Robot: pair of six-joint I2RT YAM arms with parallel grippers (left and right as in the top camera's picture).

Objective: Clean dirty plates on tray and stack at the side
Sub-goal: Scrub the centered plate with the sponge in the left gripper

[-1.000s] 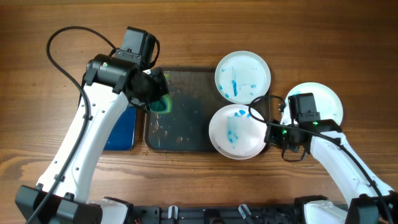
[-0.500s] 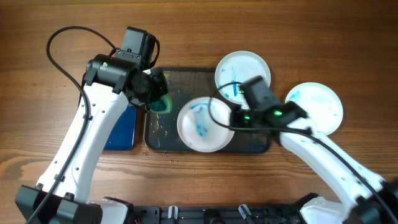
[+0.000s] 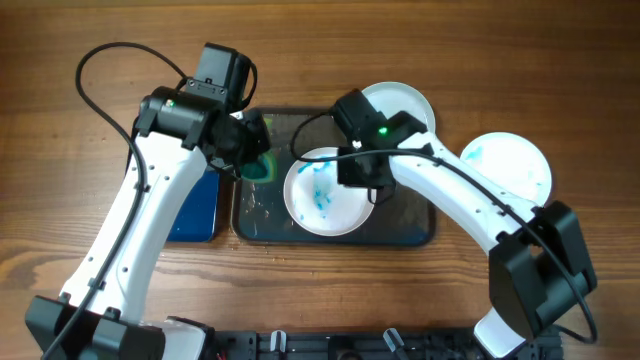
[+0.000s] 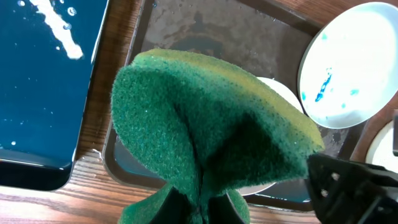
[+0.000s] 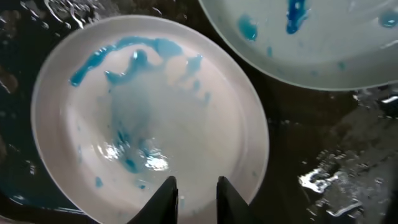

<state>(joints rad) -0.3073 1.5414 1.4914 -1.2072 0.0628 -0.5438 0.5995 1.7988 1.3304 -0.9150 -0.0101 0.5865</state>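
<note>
Next, I open my right gripper, as its nearly closed fingers sit inside the blue-smeared plate's rim, then pinch the plate's rim (image 5: 259,179) and steady the plate for scrubbing.
The dark grey tray (image 3: 258,218) lies mid-table. One blue-smeared plate (image 3: 322,195) sits on its middle; in the right wrist view (image 5: 149,118) it fills the left and middle of the frame. My right gripper (image 3: 362,178) (image 5: 198,190) points down at this plate's rim, fingers almost closed with nothing between them. A second stained plate (image 3: 402,103) (image 5: 311,37) overlaps the tray's far right corner. A third plate (image 3: 515,165) lies on the table to the right. My left gripper (image 3: 255,160) (image 4: 202,208) is shut on a folded green sponge (image 4: 211,124) above the tray's left part.
A smaller blue-bottomed tray (image 3: 195,205) (image 4: 37,81) lies left of the grey tray, partly under my left arm. The grey tray's floor is wet (image 5: 323,137). Bare wooden table surrounds both trays.
My right arm swung left and brought the plate from the tray's right edge to its middle. The left arm and sponge have not moved.
</note>
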